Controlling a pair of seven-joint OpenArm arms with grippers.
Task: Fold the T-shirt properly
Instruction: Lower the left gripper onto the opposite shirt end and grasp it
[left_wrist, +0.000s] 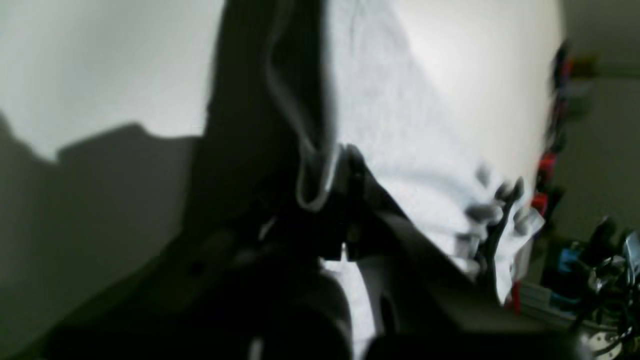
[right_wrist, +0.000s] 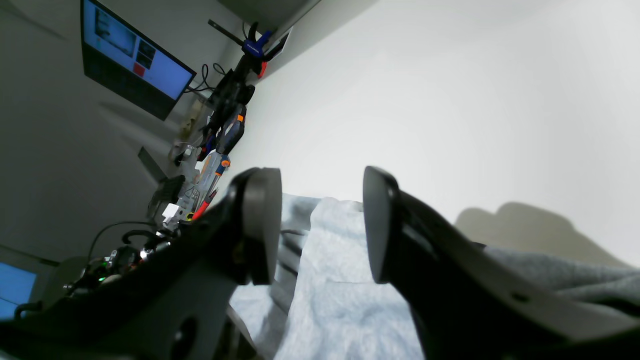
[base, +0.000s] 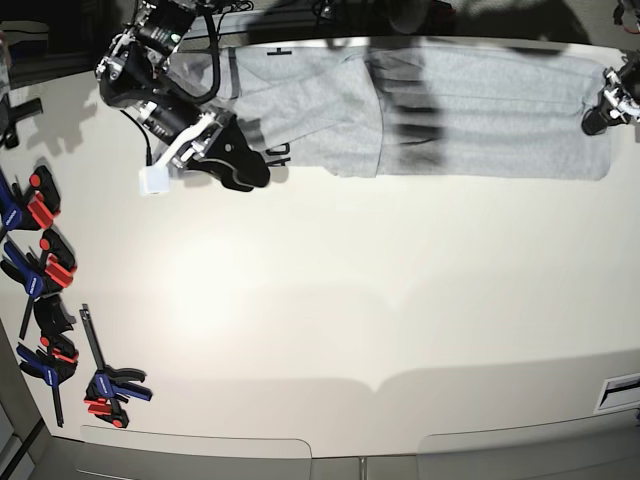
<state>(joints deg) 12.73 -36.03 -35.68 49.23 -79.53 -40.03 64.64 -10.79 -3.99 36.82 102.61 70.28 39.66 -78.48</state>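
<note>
I should release the hem on the T-shirt's middle (base: 345, 132) with my left gripper, between fold edge and black lettering.
The light grey T-shirt (base: 450, 110) lies stretched along the far edge of the table, partly folded over itself, with black lettering showing at its left end. At the shirt's left end my right gripper (base: 250, 165) hovers open. In the right wrist view its pads (right_wrist: 262, 225) stand wide apart above the T-shirt (right_wrist: 340, 300). My left gripper (base: 597, 118) is at the shirt's right edge. In the blurred left wrist view the left gripper (left_wrist: 340, 165) is shut on a hem fold of the T-shirt (left_wrist: 400, 125).
The white table (base: 330, 300) stretches toward the near edge. Several red, blue and black clamps (base: 40, 260) lie along its left side, one more clamp (base: 110, 385) nearer the front. A monitor (right_wrist: 135, 55) and tools (right_wrist: 220, 130) sit beyond the table.
</note>
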